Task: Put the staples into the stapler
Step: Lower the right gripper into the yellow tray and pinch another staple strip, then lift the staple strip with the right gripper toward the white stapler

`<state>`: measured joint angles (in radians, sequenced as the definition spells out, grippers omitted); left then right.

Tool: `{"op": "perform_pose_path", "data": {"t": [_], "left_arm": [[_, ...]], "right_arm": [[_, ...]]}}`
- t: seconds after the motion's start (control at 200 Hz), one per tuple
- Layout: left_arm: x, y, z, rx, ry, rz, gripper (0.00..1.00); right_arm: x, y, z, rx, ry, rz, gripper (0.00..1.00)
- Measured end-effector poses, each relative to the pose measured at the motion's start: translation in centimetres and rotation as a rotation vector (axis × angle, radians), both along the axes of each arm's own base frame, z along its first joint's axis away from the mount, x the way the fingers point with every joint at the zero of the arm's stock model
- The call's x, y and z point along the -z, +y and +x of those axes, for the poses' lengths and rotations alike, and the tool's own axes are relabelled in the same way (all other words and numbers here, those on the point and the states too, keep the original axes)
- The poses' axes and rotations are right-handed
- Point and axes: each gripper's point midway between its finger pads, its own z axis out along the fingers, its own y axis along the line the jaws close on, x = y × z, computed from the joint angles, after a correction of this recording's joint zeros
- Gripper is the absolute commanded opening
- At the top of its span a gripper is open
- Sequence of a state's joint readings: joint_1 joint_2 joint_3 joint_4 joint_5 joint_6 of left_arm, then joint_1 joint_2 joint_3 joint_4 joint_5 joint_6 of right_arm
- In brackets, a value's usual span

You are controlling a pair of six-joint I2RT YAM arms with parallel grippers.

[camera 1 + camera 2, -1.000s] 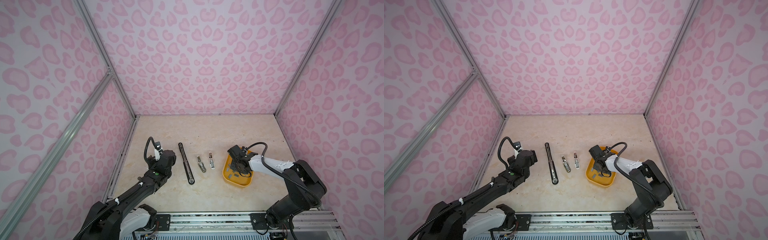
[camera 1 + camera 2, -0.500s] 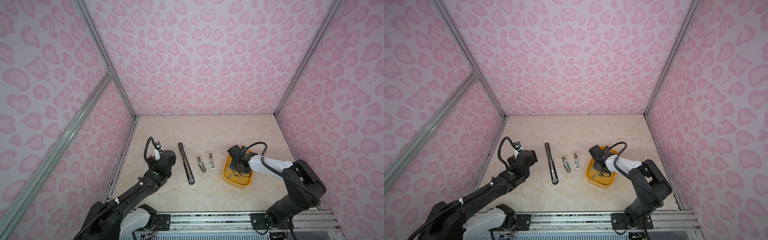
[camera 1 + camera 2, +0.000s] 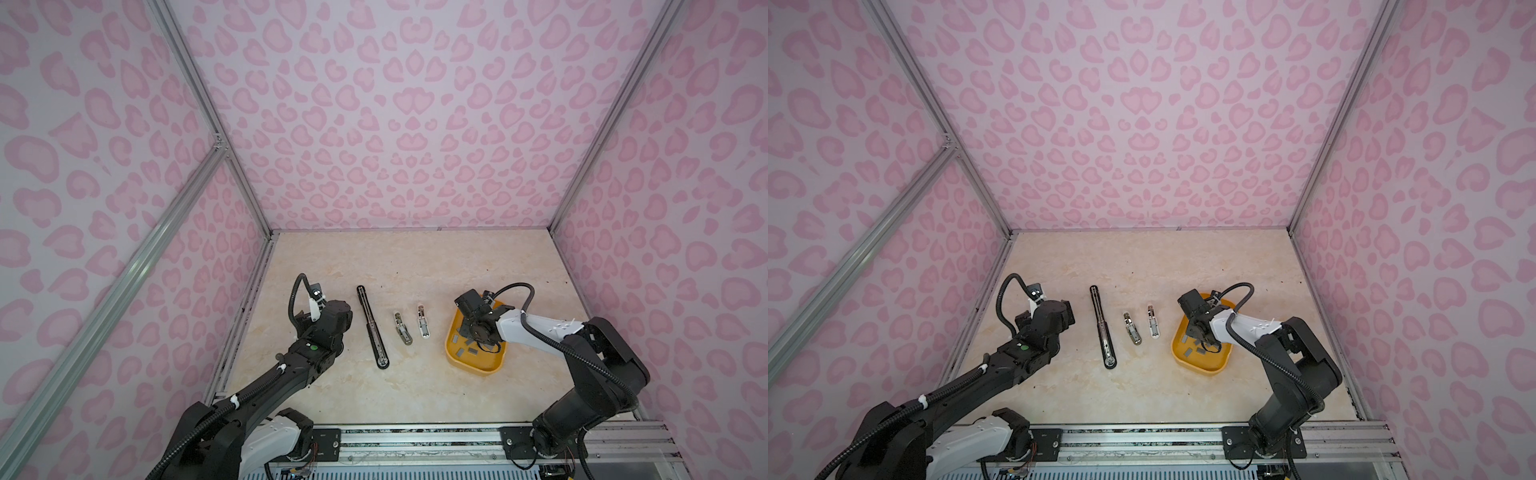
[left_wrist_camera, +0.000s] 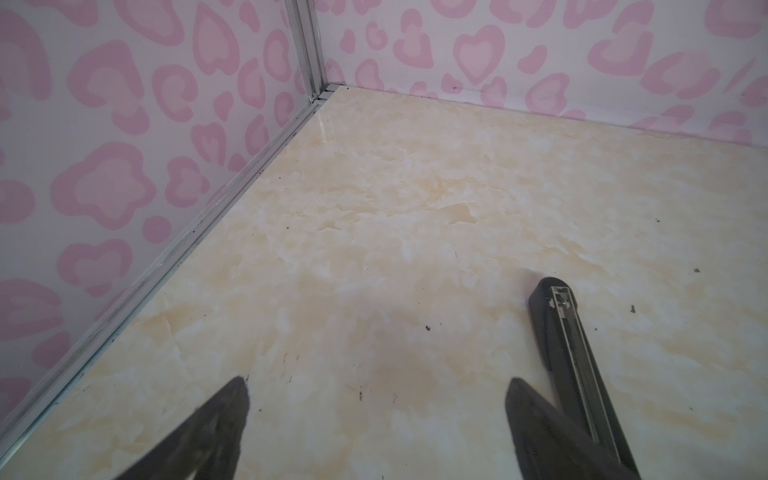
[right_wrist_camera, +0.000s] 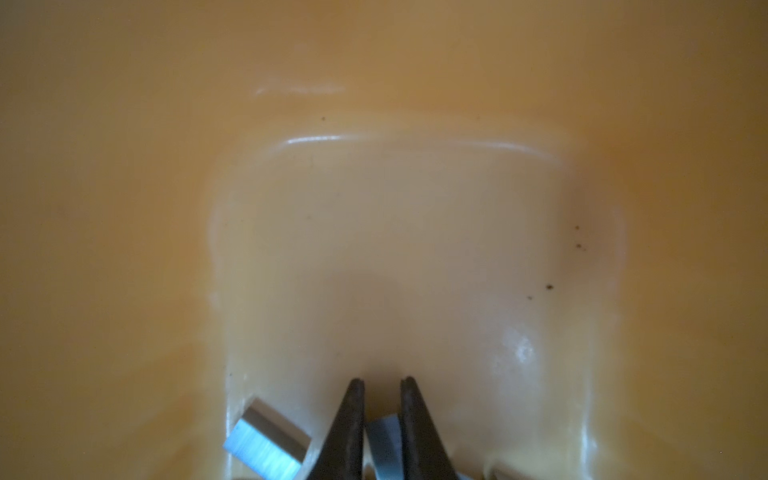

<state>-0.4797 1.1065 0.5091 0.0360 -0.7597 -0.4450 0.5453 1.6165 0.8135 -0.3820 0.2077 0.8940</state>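
The staple strip sits slanted in my right gripper's fingers, so next I open them and take it squarely by its long sides (image 5: 385,456) before carrying it to the stapler.
A long black stapler (image 3: 372,328) lies opened flat left of centre, its metal channel up (image 4: 565,332). Staples (image 3: 465,351) lie as several small grey strips in a yellow tray (image 3: 478,368) at the right. My right gripper (image 5: 382,380) is down inside the tray, its jaws almost together with one staple strip (image 5: 384,444) pinched between them. Another strip (image 5: 266,444) lies loose beside the fingers. My left gripper (image 4: 376,384) hovers open and empty over bare table just left of the stapler's far end; in both top views its fingers are hidden under the wrist (image 3: 1054,316).
Two small silver staplers (image 3: 403,329) (image 3: 423,321) lie side by side between the black stapler and the tray. Pink patterned walls close in the table on three sides, and the left wall rail (image 4: 166,266) runs near my left gripper.
The right gripper's jaws have narrowed inside the tray. The right arm has shifted slightly, its elbow moving a little to the left; the left arm has not visibly shifted.
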Motion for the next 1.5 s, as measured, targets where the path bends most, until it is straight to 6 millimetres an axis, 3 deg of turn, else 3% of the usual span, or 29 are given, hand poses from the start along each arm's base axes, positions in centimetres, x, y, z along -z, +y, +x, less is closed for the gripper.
{"op": "perform_pose_path", "data": {"t": [0.325,0.475,0.66,1.005,1.5], "left_arm": [[0.0,0.0,0.0,0.0,0.0,0.0,0.97],[0.0,0.0,0.0,0.0,0.0,0.0,0.97],[0.0,0.0,0.0,0.0,0.0,0.0,0.97],[0.0,0.0,0.0,0.0,0.0,0.0,0.97],[0.0,0.0,0.0,0.0,0.0,0.0,0.97]], "right_arm": [[-0.3,0.0,-0.1,-0.002,-0.014,0.007,0.12],[-0.5,-0.1,-0.5,-0.004,-0.004,0.006,0.27],[-0.3,-0.4,-1.1,-0.021,0.006,-0.003,0.31],[-0.2,0.3,-1.4,-0.055,0.004,-0.006,0.27],[0.0,0.4,-1.2,-0.064,-0.01,-0.009,0.14]]}}
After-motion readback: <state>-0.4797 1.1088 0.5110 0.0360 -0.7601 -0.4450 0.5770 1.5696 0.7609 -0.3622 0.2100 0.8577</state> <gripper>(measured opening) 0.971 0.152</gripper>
